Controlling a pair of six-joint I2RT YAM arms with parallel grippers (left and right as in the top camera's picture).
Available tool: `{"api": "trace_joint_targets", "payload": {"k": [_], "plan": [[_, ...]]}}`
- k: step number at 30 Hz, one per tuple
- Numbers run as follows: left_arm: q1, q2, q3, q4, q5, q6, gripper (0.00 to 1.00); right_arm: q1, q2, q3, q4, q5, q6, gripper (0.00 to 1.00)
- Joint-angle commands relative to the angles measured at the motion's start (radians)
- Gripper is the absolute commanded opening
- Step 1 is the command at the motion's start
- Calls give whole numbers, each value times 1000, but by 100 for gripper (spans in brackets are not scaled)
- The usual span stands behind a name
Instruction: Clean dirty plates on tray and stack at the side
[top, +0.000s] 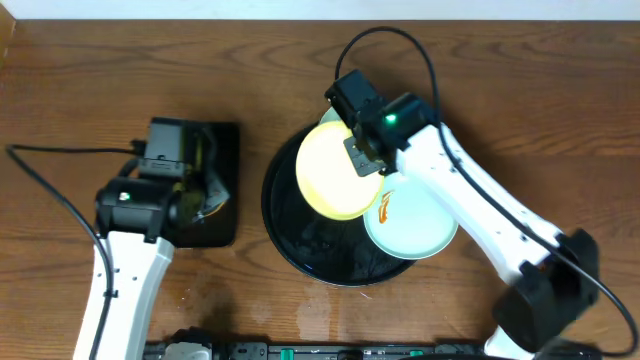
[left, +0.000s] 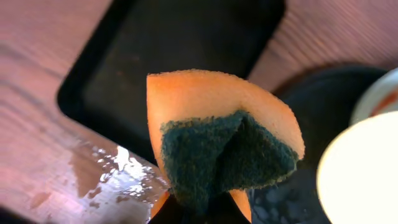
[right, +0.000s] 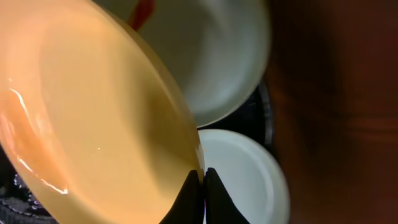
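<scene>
Next, my right gripper puts the pale yellow plate down on the bare wood (top: 513, 140) beside the round tray, opposite the rectangular tray. The plate is now tilted above the round tray.
My right gripper (right: 203, 177) is shut on the rim of the pale yellow plate (right: 93, 124) and holds it tilted above the round black tray (top: 275, 215). In the overhead view this gripper (top: 365, 155) sits at the yellow plate's (top: 335, 170) right edge. A mint-green plate (top: 415, 225) with an orange smear lies on the tray's right side. Another mint-green plate (top: 330, 118) peeks out behind the yellow one. My left gripper (left: 200, 214) is shut on an orange sponge (left: 217, 124) with a dark green scouring face, above the table left of the tray.
A smaller rectangular black tray (top: 225, 140) lies at the left under my left arm (top: 135, 205). There is a wet patch (left: 118, 174) on the wooden table beside it. Cables loop along my two arms.
</scene>
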Motion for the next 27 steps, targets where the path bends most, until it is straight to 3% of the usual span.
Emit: {"api": "trace_joint_targets", "payload": {"k": [1, 12, 27], "plan": [[59, -2, 19, -16, -2, -12, 7, 42, -64, 26, 0, 118, -43, 1], [109, -2, 19, -20, -2, -13, 8, 210, -76, 25, 21, 433, -114, 1], [111, -2, 19, -20, -2, -13, 8, 342, -76, 25, 106, 627, -281, 1]]}}
